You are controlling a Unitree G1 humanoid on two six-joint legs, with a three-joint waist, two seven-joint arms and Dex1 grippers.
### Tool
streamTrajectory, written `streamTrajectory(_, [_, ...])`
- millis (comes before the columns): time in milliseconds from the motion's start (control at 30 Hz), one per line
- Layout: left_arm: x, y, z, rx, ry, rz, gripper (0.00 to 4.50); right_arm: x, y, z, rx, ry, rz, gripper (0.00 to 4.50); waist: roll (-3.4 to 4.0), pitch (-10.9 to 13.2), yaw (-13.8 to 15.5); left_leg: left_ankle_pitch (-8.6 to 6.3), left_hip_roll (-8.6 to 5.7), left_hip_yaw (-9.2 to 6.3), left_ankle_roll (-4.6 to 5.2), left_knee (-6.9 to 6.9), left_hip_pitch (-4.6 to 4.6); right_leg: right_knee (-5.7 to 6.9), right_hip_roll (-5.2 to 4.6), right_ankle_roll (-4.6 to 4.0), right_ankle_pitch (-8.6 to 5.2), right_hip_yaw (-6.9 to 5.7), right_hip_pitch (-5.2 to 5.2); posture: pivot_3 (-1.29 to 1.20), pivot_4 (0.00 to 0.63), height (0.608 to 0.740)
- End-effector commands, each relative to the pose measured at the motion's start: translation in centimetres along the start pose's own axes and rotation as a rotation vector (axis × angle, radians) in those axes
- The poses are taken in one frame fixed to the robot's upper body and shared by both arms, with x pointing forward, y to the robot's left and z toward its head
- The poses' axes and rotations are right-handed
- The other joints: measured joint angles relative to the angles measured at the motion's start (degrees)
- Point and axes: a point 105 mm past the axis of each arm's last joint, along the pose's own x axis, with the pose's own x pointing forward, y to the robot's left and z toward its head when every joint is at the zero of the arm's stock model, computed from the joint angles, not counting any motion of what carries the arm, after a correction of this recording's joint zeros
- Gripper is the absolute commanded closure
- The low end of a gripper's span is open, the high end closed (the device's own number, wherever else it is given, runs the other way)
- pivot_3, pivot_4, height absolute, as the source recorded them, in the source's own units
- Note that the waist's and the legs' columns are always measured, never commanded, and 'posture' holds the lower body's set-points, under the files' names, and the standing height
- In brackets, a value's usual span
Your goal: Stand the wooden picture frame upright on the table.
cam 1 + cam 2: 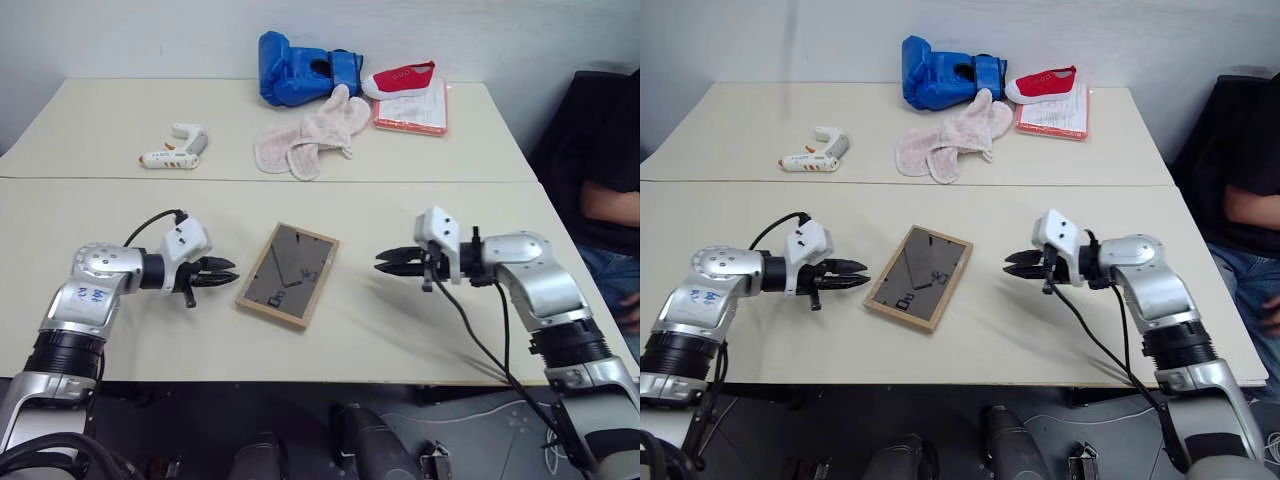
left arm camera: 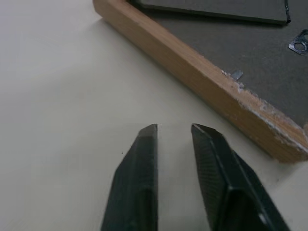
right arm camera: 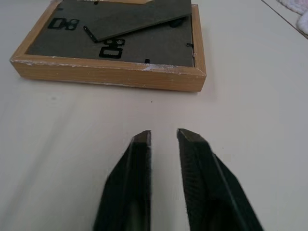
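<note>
The frame sits crooked with its stand folded against the back, so I should straighten and grip the frame's edge (image 1: 254, 270) with my left gripper before my right gripper opens the stand.
The wooden picture frame (image 1: 288, 274) lies flat on the table (image 1: 120, 215), dark grey back up, its stand folded against the back. My left gripper (image 1: 228, 272) hovers just left of the frame and points at its left edge (image 2: 202, 82). Its fingers stand nearly together with nothing between them. My right gripper (image 1: 380, 262) is a short way right of the frame and points at its right edge (image 3: 110, 74), shut and empty. Neither gripper touches the frame.
At the back of the table lie a blue boxing glove (image 1: 300, 68), a red shoe (image 1: 400, 78) on a pink-edged pad (image 1: 412, 112), a pink cloth mitt (image 1: 310, 140) and a white glue gun (image 1: 175, 150). A seated person (image 1: 610, 210) is at the right edge.
</note>
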Motion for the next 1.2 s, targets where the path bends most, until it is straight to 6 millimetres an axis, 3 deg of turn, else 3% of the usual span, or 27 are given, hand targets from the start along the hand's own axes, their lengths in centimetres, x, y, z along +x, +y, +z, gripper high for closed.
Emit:
streamTrajectory(33, [0.8, -0.8, 0.6, 0.029, -0.002, -0.05, 4.49, 1.2, 0.0, 0.5, -0.052, -0.004, 0.022, 4.5, 0.0, 0.0, -0.1, 0.01, 0.01, 0.0, -0.02, 0.0, 0.01, 0.03, 0.0, -0.01, -0.01, 0.0, -0.01, 0.0, 0.15, 0.74])
streamTrajectory(333, [2.5, -5.5, 2.7, -0.054, -0.096, -0.21, 4.49, 4.9, -0.3, 0.1, -0.092, 0.014, 0.018, 4.5, 0.0, 0.0, -0.3, 0.03, -0.01, 0.01, -0.02, 0.31, 0.05, 0.15, 0.0, -0.02, -0.01, 0.06, 0.04, 0.0, 0.15, 0.74])
streamTrajectory(500, [1.6, -4.5, 1.5, -0.224, -0.07, -0.109, 4.49, 4.7, -0.8, 0.2, -0.138, 0.034, 0.003, 4.5, 0.0, 0.0, -0.3, 0.03, -0.01, 0.0, -0.03, 0.33, 0.09, 0.19, 0.0, -0.03, -0.01, 0.06, 0.04, 0.0, 0.15, 0.74])
streamTrajectory(600, [0.5, -4.8, 0.9, -0.439, -0.069, -0.135, 3.94, 3.9, -0.5, 0.4, -0.199, 0.062, 0.037, 4.5, 0.0, 0.0, -0.3, 0.02, -0.01, 0.01, -0.02, 0.33, 0.08, 0.2, 0.0, -0.03, -0.01, 0.06, 0.04, 0.0, 0.15, 0.74])
streamTrajectory(733, [-0.8, -6.1, 1.6, -0.754, -0.101, -0.24, 2.71, 3.3, 0.5, 0.4, -0.301, 0.117, 0.093, 4.5, -0.01, 0.0, -0.2, 0.01, -0.01, -0.06, 0.0, 0.33, 0.04, 0.25, 0.0, -0.03, -0.01, 0.02, 0.06, 0.0, 0.15, 0.74])
streamTrajectory(1033, [0.5, -7.6, 1.4, -0.996, -0.047, -0.285, 0.16, 3.5, 1.2, 0.6, -0.442, 0.175, 0.094, 4.5, -0.02, 0.0, -0.1, 0.02, -0.04, -0.08, -0.05, 0.39, 0.08, 0.23, 0.0, -0.02, -0.01, 0.01, 0.09, 0.0, 0.15, 0.74])
streamTrajectory(1200, [2.6, -8.8, 1.7, -1.018, -0.022, -0.331, 0.07, 3.7, 1.9, 0.6, -0.448, 0.175, 0.113, 4.5, -0.02, 0.0, 0.0, 0.02, -0.05, -0.08, -0.06, 0.39, 0.24, 0.2, -0.01, -0.03, -0.01, 0.02, 0.22, 0.0, 0.15, 0.74])
